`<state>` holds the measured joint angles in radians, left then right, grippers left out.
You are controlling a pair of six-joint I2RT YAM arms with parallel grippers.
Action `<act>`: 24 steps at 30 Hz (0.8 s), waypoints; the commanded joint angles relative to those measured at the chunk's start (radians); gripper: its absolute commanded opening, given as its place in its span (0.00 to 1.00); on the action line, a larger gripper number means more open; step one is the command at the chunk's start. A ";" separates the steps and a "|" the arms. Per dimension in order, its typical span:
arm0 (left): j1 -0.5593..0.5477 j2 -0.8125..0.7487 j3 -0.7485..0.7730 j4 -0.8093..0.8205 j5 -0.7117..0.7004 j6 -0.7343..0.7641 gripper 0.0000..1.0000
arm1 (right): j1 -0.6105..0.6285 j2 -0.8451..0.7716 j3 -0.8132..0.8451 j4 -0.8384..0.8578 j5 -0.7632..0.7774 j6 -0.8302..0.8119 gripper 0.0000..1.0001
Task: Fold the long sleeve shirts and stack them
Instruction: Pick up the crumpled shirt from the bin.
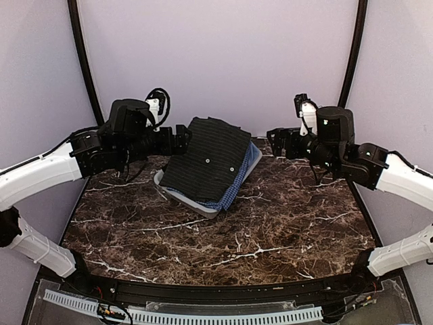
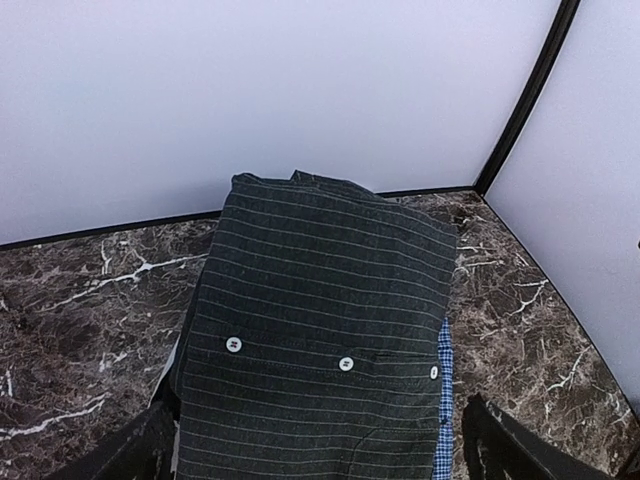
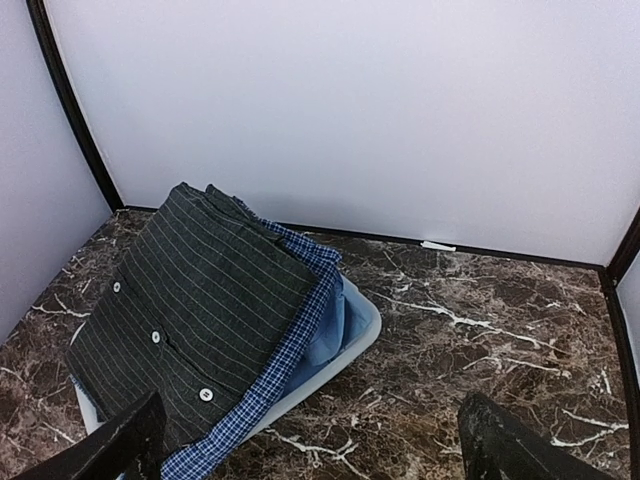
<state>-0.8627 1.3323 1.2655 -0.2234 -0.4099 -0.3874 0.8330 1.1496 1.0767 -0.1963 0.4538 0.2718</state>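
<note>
My left gripper will move to the black pinstriped shirt next and close on the cloth at its middle white button [image 1: 208,160] [image 2: 346,361].
A folded black pinstriped shirt [image 1: 206,159] [image 2: 320,320] [image 3: 190,300] with white buttons lies tilted on top of a blue-and-white check shirt [image 1: 233,189] [image 2: 443,400] [image 3: 270,385]. Only an edge of the check shirt shows. Both long sleeve shirts rest in a pale basket [image 1: 177,196] [image 3: 365,335] at the back middle of the table. My left gripper [image 1: 181,137] [image 2: 320,440] hovers open just left of the pile, nothing between its fingers [image 2: 130,455]. To the right of the pile, my right gripper [image 1: 276,141] [image 3: 315,432] is open and apart from it.
Plain light blue cloth [image 3: 325,335] shows inside the basket under the check shirt. The dark marble table [image 1: 270,223] is enclosed by pale walls with black corner posts [image 1: 84,61]. A white slotted strip [image 1: 203,315] runs along the near edge.
</note>
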 commanded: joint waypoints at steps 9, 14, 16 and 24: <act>0.008 -0.067 0.039 -0.079 -0.063 -0.070 0.99 | 0.021 0.017 0.051 0.015 0.025 -0.015 0.99; 0.032 -0.022 0.062 -0.108 0.041 -0.074 0.99 | 0.024 0.035 0.063 -0.007 0.027 -0.011 0.99; 0.035 0.016 0.086 -0.122 0.084 -0.084 0.99 | 0.022 0.043 0.067 -0.019 0.035 -0.012 0.99; 0.016 0.192 0.162 -0.118 0.172 -0.111 0.99 | 0.016 0.087 0.074 -0.044 0.019 -0.004 0.99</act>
<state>-0.8356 1.4624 1.3773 -0.3130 -0.2878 -0.4808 0.8448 1.2186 1.1217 -0.2424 0.4740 0.2665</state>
